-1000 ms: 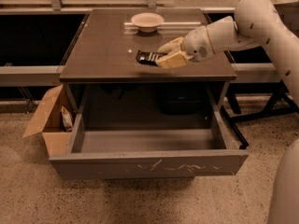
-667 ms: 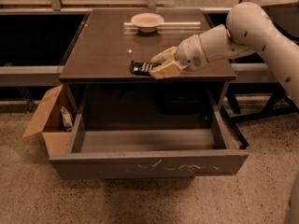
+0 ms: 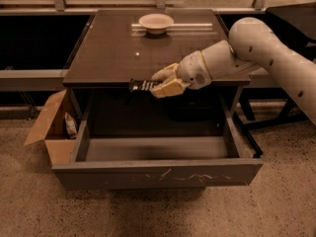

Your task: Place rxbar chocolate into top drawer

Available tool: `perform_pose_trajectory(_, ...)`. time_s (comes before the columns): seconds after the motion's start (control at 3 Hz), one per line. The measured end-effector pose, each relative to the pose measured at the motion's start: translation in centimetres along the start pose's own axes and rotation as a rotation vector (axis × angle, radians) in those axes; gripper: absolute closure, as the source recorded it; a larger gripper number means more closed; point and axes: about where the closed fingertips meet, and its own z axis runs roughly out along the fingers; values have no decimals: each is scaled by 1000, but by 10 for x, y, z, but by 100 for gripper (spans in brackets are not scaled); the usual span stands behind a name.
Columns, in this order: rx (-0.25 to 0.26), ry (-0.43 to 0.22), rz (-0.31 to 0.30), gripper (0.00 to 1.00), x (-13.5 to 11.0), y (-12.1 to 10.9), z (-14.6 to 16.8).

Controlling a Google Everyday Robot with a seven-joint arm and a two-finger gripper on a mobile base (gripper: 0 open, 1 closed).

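Observation:
The rxbar chocolate, now hanging above the open top drawer, will be let go by my gripper on the drawer's grey bottom (image 3: pixel 137 148), slightly off its middle toward the cardboard box.
My gripper (image 3: pixel 160 84) is shut on the rxbar chocolate (image 3: pixel 143 85), a small flat black bar with white lettering. It holds the bar level at the front edge of the dark table top (image 3: pixel 113 58), sticking out to the left of the pale fingers (image 3: pixel 170 88). The bar hangs in the air above the back part of the open top drawer (image 3: pixel 158 169). The drawer is pulled far out, with a scratched grey front panel and a pale grey inside that holds nothing I can see.
A pale round bowl (image 3: pixel 156 22) sits at the back of the table top. An open cardboard box (image 3: pixel 53 127) stands on the floor to the left of the drawer. My white arm (image 3: pixel 266 48) reaches in from the right.
My gripper has carried the bar forward and to the left, from over the table top to its front edge above the open drawer.

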Motion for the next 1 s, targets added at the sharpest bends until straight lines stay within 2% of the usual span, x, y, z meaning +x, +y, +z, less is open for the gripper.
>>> perform_pose_trajectory(0.33, -26, 6, 0, 100, 4, 2, 8)
perform_pose_trajectory(0.67, -115, 71, 17, 100, 29, 14, 39)
perform_pose_trajectory(1.0, -170, 132, 29, 100, 53, 29, 65)
